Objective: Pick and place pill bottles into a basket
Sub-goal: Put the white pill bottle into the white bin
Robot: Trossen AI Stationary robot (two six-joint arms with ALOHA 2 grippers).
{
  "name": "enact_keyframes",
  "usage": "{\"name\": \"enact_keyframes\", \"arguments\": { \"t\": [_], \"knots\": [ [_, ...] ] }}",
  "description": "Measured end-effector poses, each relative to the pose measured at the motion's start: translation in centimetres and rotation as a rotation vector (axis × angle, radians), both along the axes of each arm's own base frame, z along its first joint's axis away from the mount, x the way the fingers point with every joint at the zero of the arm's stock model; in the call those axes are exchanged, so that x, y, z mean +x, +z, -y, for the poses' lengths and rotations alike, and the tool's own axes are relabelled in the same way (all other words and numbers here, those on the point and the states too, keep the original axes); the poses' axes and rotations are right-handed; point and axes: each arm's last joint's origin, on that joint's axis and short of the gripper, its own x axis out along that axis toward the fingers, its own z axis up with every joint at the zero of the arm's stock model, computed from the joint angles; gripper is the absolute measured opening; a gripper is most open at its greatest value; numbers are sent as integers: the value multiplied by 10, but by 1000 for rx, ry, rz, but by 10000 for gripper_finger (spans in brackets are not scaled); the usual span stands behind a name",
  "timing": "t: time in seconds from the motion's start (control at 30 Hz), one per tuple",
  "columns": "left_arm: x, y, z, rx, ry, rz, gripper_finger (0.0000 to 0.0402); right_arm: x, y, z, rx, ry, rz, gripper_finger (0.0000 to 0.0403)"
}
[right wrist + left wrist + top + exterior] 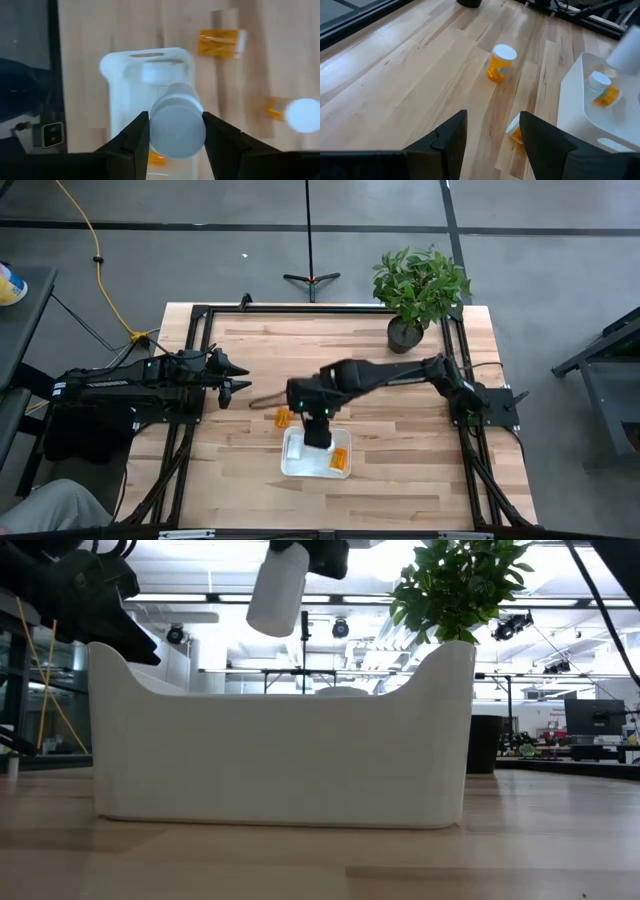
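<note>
The pill bottle will go down from my right gripper in the white basket (321, 468) (123, 130) next to the orange bottle, by the basket's near rim.
My right gripper (318, 430) hangs over the white basket (300, 465), shut on a pill bottle (177, 127) whose round white end faces the wrist camera. The low view shows this bottle (277, 590) above the basket (280, 760). One orange bottle (341, 460) lies in the basket. Two more bottles are on the table behind the basket: one stands upright (500, 62), the other lies on its side (514, 131). My left gripper (240, 375) is open and empty, at the table's left side. My right gripper pinches the bottle between its two fingers (135, 135), one on each side of its round white end (177, 125). The fingers come from above, pointing down. The bottle hangs below them, slightly tilted (277, 590), clear of the basket.
A potted plant (418, 295) stands at the table's far right. A black frame (200, 320) runs along the table's edges. Bare wood lies in front of the basket and to its right.
</note>
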Motion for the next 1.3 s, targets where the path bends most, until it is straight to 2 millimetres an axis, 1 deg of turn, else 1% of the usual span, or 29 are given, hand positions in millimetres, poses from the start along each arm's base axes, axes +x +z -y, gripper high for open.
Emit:
{"name": "enact_keyframes", "arguments": {
  "t": [0.13, 0.23, 0.3, 0.4, 0.6, 0.7, 0.9, 0.97, 1.1, 1.2, 1.3],
  "knots": [
    [0, 0, 0, 0, 0, 0, 216, -2, -9, -20, -3, -6, -30, 142],
    [0, 0, 0, -1, 0, 0, 216, -5, -14, -30, 0, -11, -57, 142],
    [0, 0, 0, -1, 0, 0, 216, -4, -21, -36, 3, -14, -65, 142],
    [0, 0, 0, -1, 1, 1, 216, -6, -36, -42, 4, -30, -111, 142],
    [0, 0, 0, -1, 1, 1, 216, 0, -72, -53, 55, -67, -123, 142],
    [0, 0, 0, -2, 1, 1, 216, 2, -84, -57, 89, -91, -116, 142],
    [0, 0, 0, -21, 11, 5, 216, -7, -104, -67, 102, -98, -196, 142],
    [0, 0, 0, -22, 10, 5, 216, -11, -108, -72, 102, -85, -214, 142],
    [0, 0, 0, -22, 10, 5, 216, -13, -109, -77, 102, -71, -221, 144],
    [0, 0, 0, -23, 10, 5, 216, -13, -110, -76, 96, -78, -219, 161],
    [0, 0, 0, -28, 1, 6, 216, -13, -109, -76, 102, -78, -221, 187]
  ]
}}
